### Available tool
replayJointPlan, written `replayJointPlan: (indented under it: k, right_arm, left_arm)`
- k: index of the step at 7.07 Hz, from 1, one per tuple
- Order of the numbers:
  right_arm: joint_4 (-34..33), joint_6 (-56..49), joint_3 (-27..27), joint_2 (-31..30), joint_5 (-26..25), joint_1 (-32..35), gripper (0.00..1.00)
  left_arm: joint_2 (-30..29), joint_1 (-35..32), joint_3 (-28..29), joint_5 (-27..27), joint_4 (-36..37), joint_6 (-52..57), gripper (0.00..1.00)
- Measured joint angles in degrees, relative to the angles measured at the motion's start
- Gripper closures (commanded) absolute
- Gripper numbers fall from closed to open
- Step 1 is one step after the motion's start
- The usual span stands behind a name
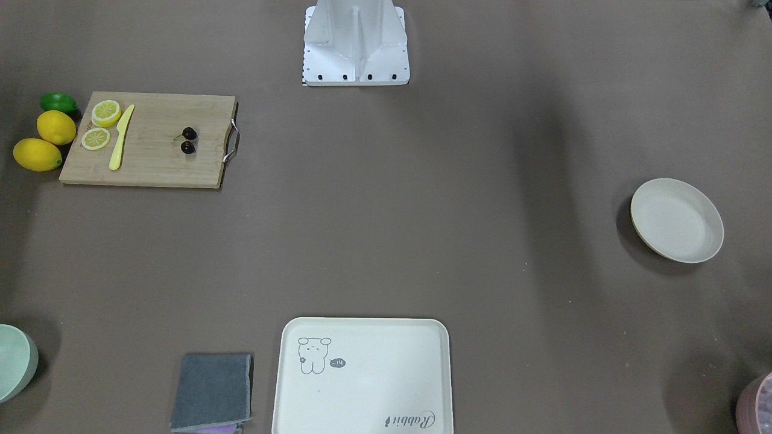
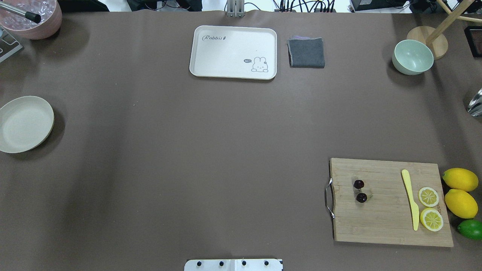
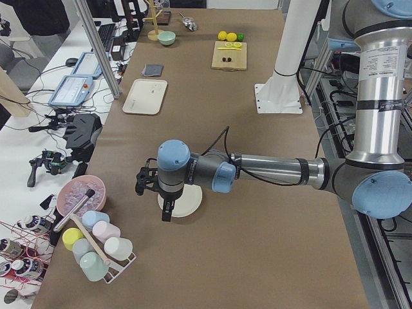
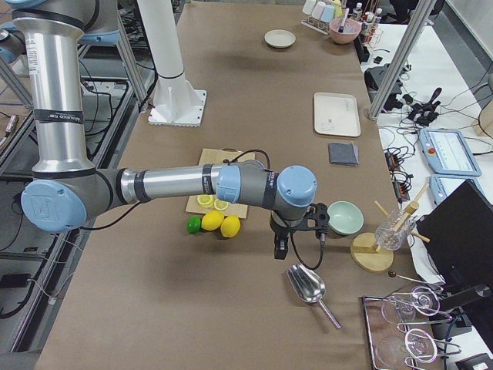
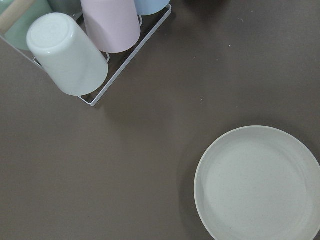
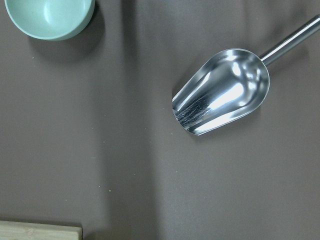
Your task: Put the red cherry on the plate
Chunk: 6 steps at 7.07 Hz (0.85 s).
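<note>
The plate's rim (image 1: 718,210) (image 5: 195,183), on the side farthest from the wooden cutting board, should be grabbed next by my left gripper, which will go there to take the plate.
The red cherry (image 2: 360,191), a pair of dark glossy fruits, lies on the wooden cutting board (image 2: 388,222) at the table's right; it also shows as the cherry (image 1: 189,140). Far across at the left edge sits the empty cream plate (image 2: 24,124), which fills the lower right of the left wrist view as the plate (image 5: 257,182). My left gripper (image 3: 167,211) hangs high above the table, off to the plate's side; I cannot tell whether it is open. My right gripper (image 4: 280,248) hovers beyond the lemons near a metal scoop; its state cannot be told either.
Lemon slices, a yellow knife (image 2: 410,199), two lemons and a lime (image 2: 470,229) are by the board. A rabbit tray (image 2: 233,52), grey cloth (image 2: 306,52) and green bowl (image 2: 412,57) line the far side. A cup rack (image 5: 80,50) and pink bowl (image 2: 32,19) stand near the plate.
</note>
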Motion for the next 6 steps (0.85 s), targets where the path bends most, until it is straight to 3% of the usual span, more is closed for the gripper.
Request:
replayJointPlan:
  k: [6]
  right_arm:
    - [0.0,0.0,-0.2,0.0,-0.2,0.0,0.00]
  left_arm:
    - [0.1,-0.2,0.0,1.8,-0.5,0.0,0.02]
